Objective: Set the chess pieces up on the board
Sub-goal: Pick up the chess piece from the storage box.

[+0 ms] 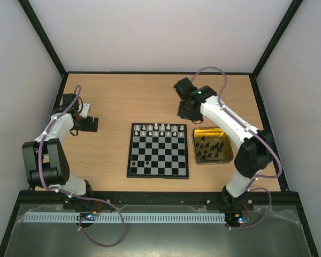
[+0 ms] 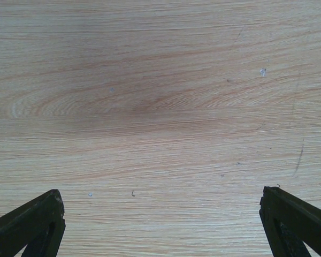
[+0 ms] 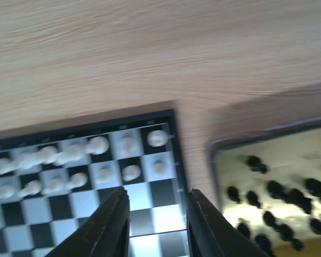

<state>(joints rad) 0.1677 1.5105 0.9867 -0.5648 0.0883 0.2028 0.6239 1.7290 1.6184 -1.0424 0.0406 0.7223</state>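
Observation:
The black piece (image 1: 203,138) (image 3: 255,163) nearest the gold tray's far edge sits by the corner beside the chessboard. I should move my right gripper to the tray next and grab it.
The chessboard (image 1: 158,150) lies mid-table, black and silvery checks. White pieces (image 1: 159,129) fill its two far rows; three black pieces stand near its near-left corner. Several black pieces (image 1: 208,147) lie in the gold tray (image 1: 228,150) to its right. My right gripper (image 1: 185,111) hovers beyond the board's far right corner, open and empty; in the right wrist view it (image 3: 156,206) hangs over the board (image 3: 150,193), with white pieces (image 3: 99,144) and tray (image 3: 219,160) visible. My left gripper (image 1: 92,124) is open and empty over bare wood (image 2: 160,128), left of the board.
Black frame posts and white walls enclose the wooden table (image 1: 123,96). The right arm (image 1: 230,126) reaches over the tray's far side. The left arm (image 1: 53,134) lies along the left edge.

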